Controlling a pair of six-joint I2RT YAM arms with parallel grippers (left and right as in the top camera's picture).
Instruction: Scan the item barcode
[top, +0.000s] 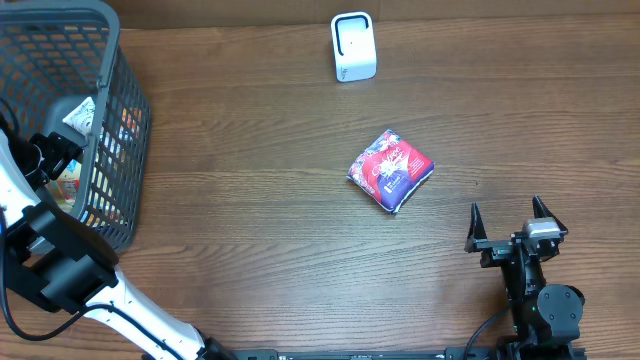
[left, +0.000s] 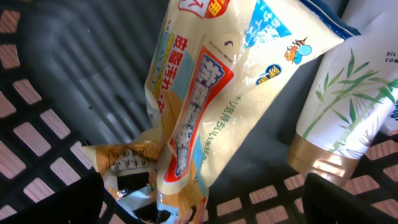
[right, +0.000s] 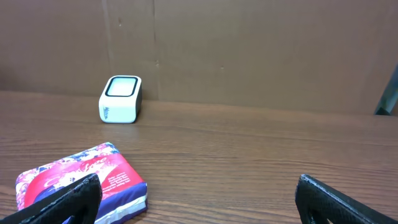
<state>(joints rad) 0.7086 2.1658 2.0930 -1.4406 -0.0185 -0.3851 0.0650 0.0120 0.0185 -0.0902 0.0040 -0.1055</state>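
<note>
Next, the left gripper closes on the middle of the yellow wipes pack (top: 67, 172) (left: 180, 106), past its crumpled lower end, inside the grey mesh basket.
My left gripper (left: 205, 202) is down inside the grey mesh basket (top: 120, 110) at the table's left and stands open. Its dark fingers (left: 53, 202) flank the lower end of a yellow wipes pack (left: 205, 93) with red and blue print, without closing on it. A white tube (left: 348, 106) with a bamboo print and a gold cap lies just right of the pack. A red and purple packet (top: 390, 170) lies mid-table. The white scanner (top: 353, 46) stands at the far edge. My right gripper (top: 505, 215) rests open near the front right, holding nothing.
In the right wrist view the packet (right: 74, 180) lies ahead to the left and the scanner (right: 120, 99) stands beyond it before a brown wall. The basket's walls enclose the left gripper (top: 60, 150). Bare wood lies between packet and scanner.
</note>
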